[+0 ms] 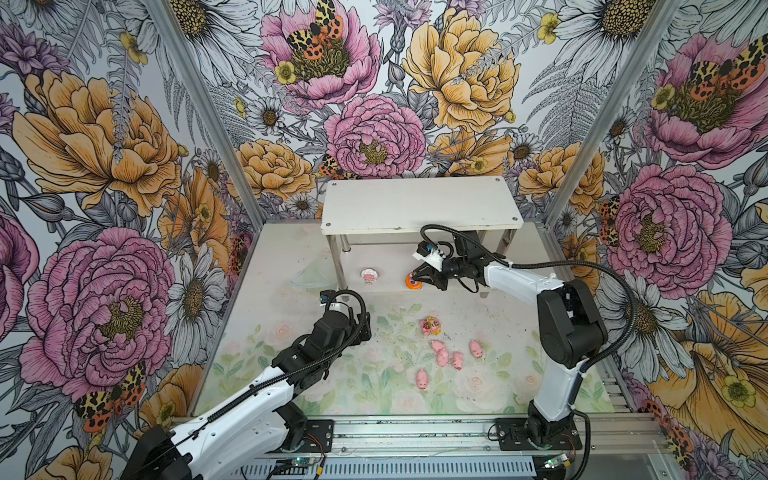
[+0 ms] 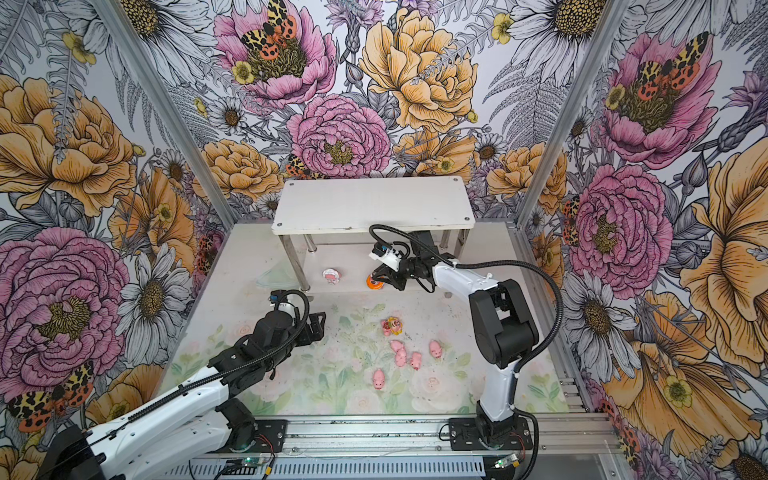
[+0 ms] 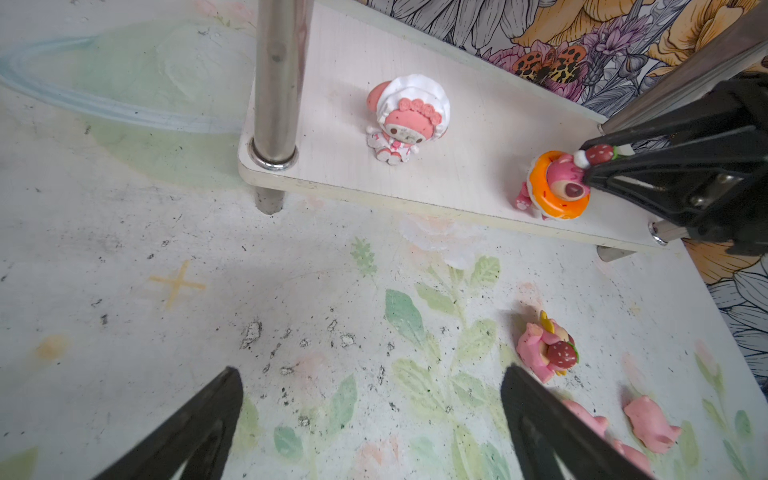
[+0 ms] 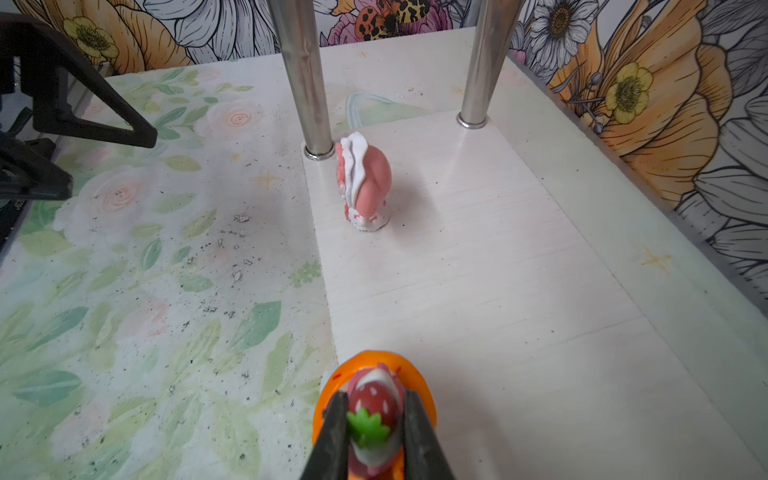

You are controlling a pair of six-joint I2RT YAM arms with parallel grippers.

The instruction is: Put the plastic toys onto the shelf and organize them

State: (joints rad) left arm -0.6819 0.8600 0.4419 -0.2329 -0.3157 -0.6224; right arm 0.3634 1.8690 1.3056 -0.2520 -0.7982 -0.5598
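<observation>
My right gripper needs to put the orange-rimmed toy down on the lower board's front edge [image 1: 412,284], in line with the white-rimmed toy.
The shelf [image 1: 419,203] stands at the back, white with metal legs. A white-rimmed toy [image 3: 409,118] stands on its lower board [image 4: 478,270] near a front leg. My right gripper [image 4: 375,395] is shut on the strawberry top of the orange-rimmed toy [image 4: 365,361], at that board's front edge [image 1: 413,282]; whether its feet touch the board I cannot tell. The yellow-rimmed toy [image 1: 431,325] lies on the mat, and several pink pigs [image 1: 443,357] are scattered just in front of it. My left gripper [image 3: 370,370] hangs open and empty over the mat, left of the toys [image 1: 365,326].
The shelf's shiny front leg [image 3: 276,83] stands close to the white-rimmed toy. Flower-printed walls close in the back and both sides. A metal rail [image 1: 415,434] with both arm bases runs along the front. The mat [image 1: 332,374] carries faint printed roses and leaves.
</observation>
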